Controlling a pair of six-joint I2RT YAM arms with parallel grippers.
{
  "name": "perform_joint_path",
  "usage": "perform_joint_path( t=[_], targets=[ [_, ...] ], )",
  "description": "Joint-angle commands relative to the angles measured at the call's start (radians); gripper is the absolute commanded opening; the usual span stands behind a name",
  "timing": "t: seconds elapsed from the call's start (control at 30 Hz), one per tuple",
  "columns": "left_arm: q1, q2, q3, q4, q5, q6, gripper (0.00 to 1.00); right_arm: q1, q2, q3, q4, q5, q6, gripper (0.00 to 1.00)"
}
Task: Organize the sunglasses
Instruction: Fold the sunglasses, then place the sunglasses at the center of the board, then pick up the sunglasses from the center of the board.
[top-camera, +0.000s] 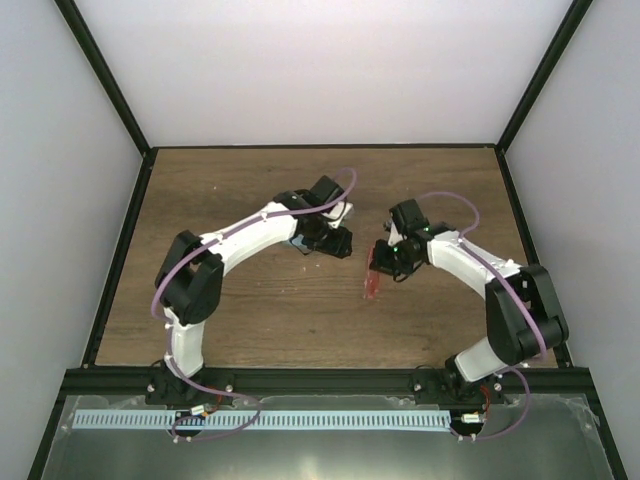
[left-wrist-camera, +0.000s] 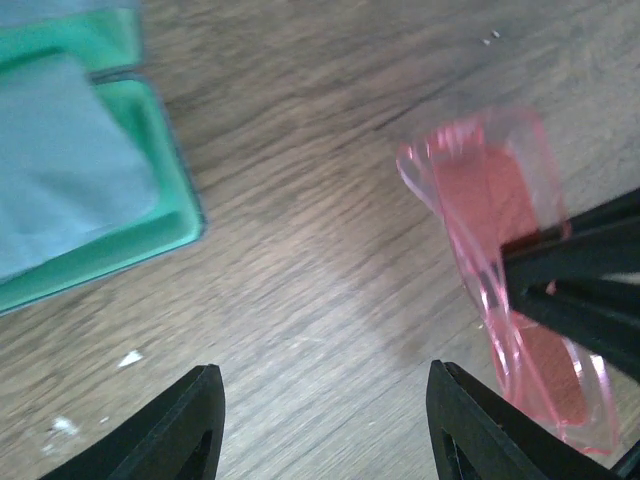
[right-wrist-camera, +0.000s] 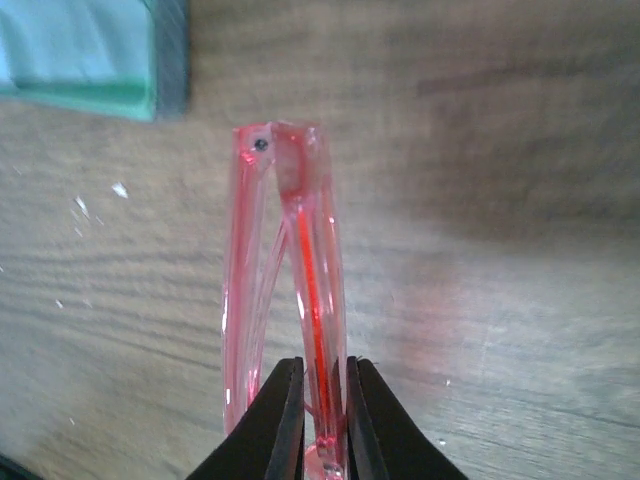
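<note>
The sunglasses are edge-on in my right gripper; it should lay them flat, then grip them across the bridge (right-wrist-camera: 327, 452) before casing them.
The red translucent sunglasses (right-wrist-camera: 290, 270) are folded and held edge-on between my right gripper's fingers (right-wrist-camera: 283, 415). They also show in the top view (top-camera: 372, 280) and the left wrist view (left-wrist-camera: 500, 250). My right gripper (top-camera: 385, 262) is shut on them just above the wooden table. My left gripper (left-wrist-camera: 325, 425) is open and empty, hovering over bare wood to the left of the sunglasses; in the top view it (top-camera: 332, 240) sits over the case.
The open case with green inside (left-wrist-camera: 150, 230) lies at the left of the left wrist view, with the light blue cloth (left-wrist-camera: 60, 170) inside it. Its corner shows in the right wrist view (right-wrist-camera: 120, 60). Black frame rails (top-camera: 120, 250) border the table.
</note>
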Motion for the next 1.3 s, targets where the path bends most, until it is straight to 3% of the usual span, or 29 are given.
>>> perform_joint_path(
  t=[0.0, 0.17, 0.2, 0.27, 0.37, 0.5, 0.6, 0.8, 1.13, 1.2, 1.27],
  targets=[
    [0.017, -0.069, -0.052, 0.022, -0.023, 0.010, 0.56, -0.003, 0.030, -0.109, 0.189, -0.187, -0.025, 0.01],
    [0.017, -0.081, -0.082, 0.036, -0.008, -0.003, 0.56, -0.003, 0.062, -0.146, 0.216, -0.178, -0.033, 0.04],
    [0.017, -0.079, -0.081, 0.037, -0.004, -0.006, 0.56, -0.003, 0.067, -0.143, 0.200, -0.154, -0.032, 0.09],
    [0.018, -0.077, -0.077, 0.042, 0.002, -0.011, 0.56, -0.003, 0.071, -0.133, 0.152, -0.102, -0.034, 0.28],
    [0.017, -0.072, -0.074, 0.043, 0.005, -0.006, 0.56, -0.003, 0.053, -0.124, 0.083, -0.012, -0.029, 0.37],
    [0.016, -0.067, -0.079, 0.038, 0.002, 0.009, 0.56, -0.004, 0.014, -0.113, 0.002, 0.064, -0.021, 0.61],
    [0.017, -0.063, -0.081, 0.038, -0.001, 0.016, 0.56, -0.004, -0.027, -0.105, -0.039, 0.074, -0.019, 0.68],
    [0.020, -0.060, -0.087, 0.042, -0.007, 0.024, 0.56, 0.001, -0.085, -0.061, -0.075, 0.060, 0.001, 0.67],
    [0.112, -0.118, -0.134, 0.077, 0.039, 0.020, 0.56, 0.159, 0.061, 0.095, -0.101, 0.129, -0.033, 0.25],
    [0.137, -0.143, -0.145, 0.079, 0.032, 0.026, 0.56, 0.186, 0.089, 0.111, -0.112, 0.149, -0.036, 0.26],
    [0.164, -0.168, -0.161, 0.083, 0.022, 0.025, 0.56, 0.204, 0.103, 0.114, -0.122, 0.172, -0.036, 0.38]
  ],
)
